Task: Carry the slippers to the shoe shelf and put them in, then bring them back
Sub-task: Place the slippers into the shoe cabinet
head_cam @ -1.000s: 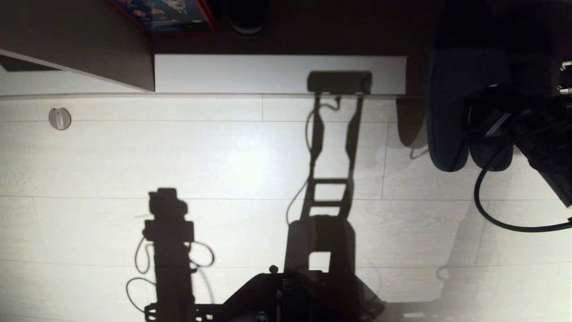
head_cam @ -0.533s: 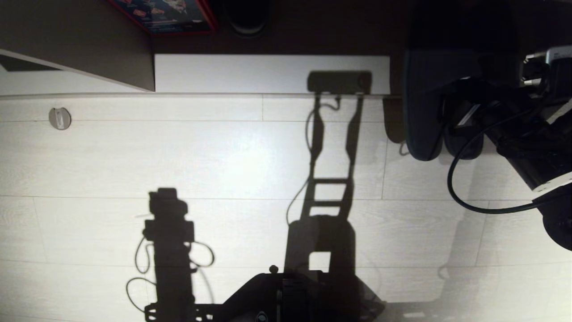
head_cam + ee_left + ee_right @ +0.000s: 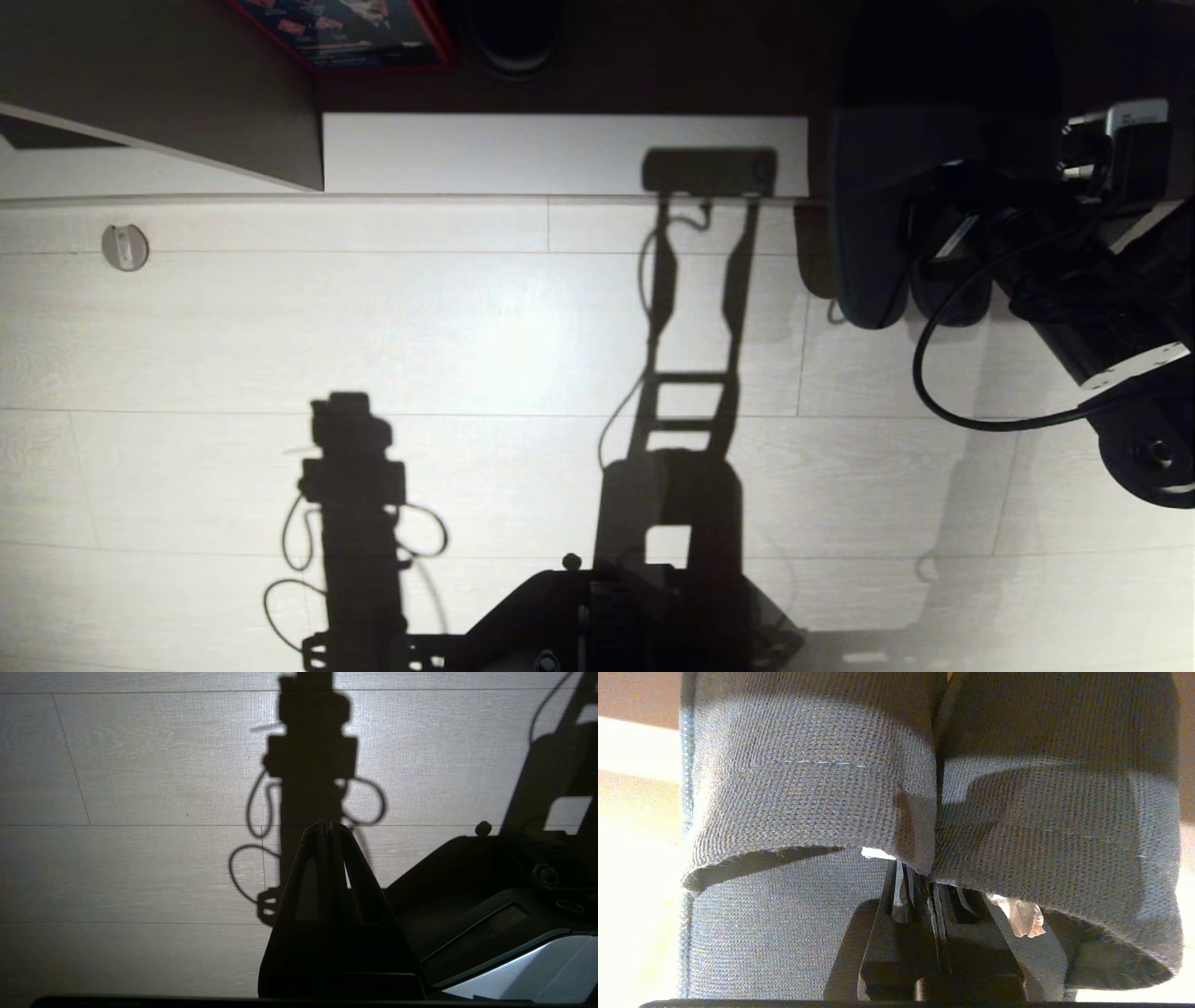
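Next, my right gripper lets go of the slippers on the dark shoe shelf [image 3: 924, 136], with their heels sticking out past the light base board.
My right gripper [image 3: 920, 873] is shut on the inner upper edges of both slippers, pinched together. They are dark woven ones, one [image 3: 808, 788] beside the other [image 3: 1055, 821], with a small white tag [image 3: 878, 853] showing at the fingers. In the head view the slippers [image 3: 868, 215] hang at the upper right before my right arm [image 3: 1102, 327]. Their toes are lost in the dark of the shoe shelf, above its light base board [image 3: 560, 154]; their heels are over the floor. My left gripper [image 3: 327, 823] is shut and empty, parked high over the floor.
A red-edged box [image 3: 345, 33] and a dark round thing [image 3: 513, 37] sit deep in the shelf. A brown upright board [image 3: 187, 103] bounds it on the left. A small round disc [image 3: 124, 247] lies on the pale plank floor. A black cable [image 3: 934, 383] loops under the right arm.
My right arm has carried the slippers leftward and deeper toward the shelf, still gripped. The left arm and the camera have not moved.
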Motion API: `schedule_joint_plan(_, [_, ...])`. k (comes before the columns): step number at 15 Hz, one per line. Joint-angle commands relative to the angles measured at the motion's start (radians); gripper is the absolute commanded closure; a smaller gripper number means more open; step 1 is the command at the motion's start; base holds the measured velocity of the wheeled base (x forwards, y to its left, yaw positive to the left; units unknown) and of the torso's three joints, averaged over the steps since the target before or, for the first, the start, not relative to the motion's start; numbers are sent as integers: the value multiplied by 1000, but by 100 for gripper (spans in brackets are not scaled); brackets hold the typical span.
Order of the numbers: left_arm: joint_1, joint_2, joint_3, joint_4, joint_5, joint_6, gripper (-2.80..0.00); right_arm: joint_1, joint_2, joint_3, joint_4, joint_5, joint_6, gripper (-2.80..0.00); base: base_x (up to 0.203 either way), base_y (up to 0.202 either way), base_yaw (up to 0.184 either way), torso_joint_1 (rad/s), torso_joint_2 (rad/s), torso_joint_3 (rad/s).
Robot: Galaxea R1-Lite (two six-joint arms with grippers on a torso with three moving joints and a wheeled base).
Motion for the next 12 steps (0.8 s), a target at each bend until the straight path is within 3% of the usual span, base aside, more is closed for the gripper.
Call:
schedule_joint_plan(1, [0, 1, -1, 1, 0, 0, 0, -2, 0, -10, -9, 0, 0, 0, 0, 0, 0, 0, 0, 0])
schedule_joint_plan(12, [0, 1, -1, 1, 0, 0, 0, -6, 99, -149, -11, -10, 16, 0, 0, 0, 0, 0, 0, 0])
